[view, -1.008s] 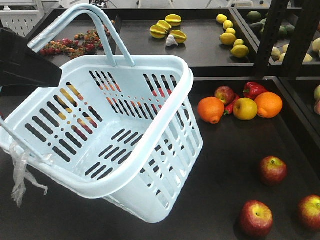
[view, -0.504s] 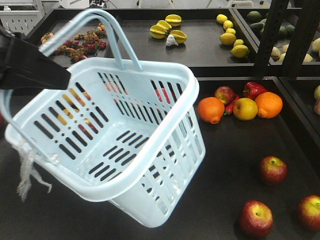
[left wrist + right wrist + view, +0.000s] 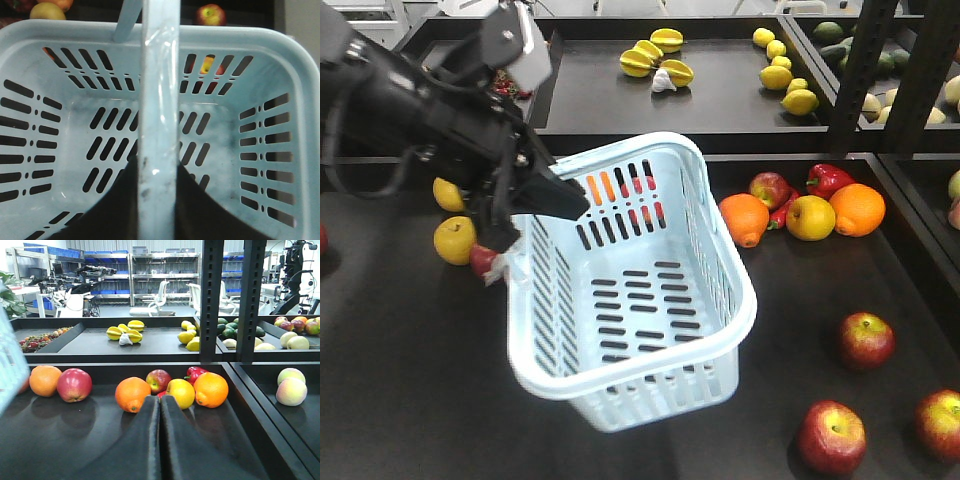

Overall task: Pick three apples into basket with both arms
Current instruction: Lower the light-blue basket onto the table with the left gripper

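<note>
I need to release the pale blue basket with my left gripper, setting it on the dark table (image 3: 643,314) in between the yellow fruits and the red apples.
The pale blue basket (image 3: 650,300) hangs tilted over the middle of the dark table, and nothing lies in it. My left gripper (image 3: 560,198) is shut on its handle (image 3: 159,115), which runs up between the jaws in the left wrist view. Three red apples lie at the front right: one (image 3: 865,340) further back, one (image 3: 832,436) near the front edge, one (image 3: 940,424) at the frame's right edge. My right gripper (image 3: 160,399) is shut on nothing, low over the table, facing a cluster of fruit; it does not show in the front view.
Behind the basket's right side lie two oranges (image 3: 742,219) (image 3: 857,209), a yellow fruit (image 3: 810,218), another apple (image 3: 770,188) and a red pepper (image 3: 828,178). Yellow fruits (image 3: 454,240) sit under the left arm. A black upright post (image 3: 860,70) stands back right.
The basket has swung down and away from the camera toward the table's middle. The left arm, only partly visible at the left edge before, now shows from the upper left.
</note>
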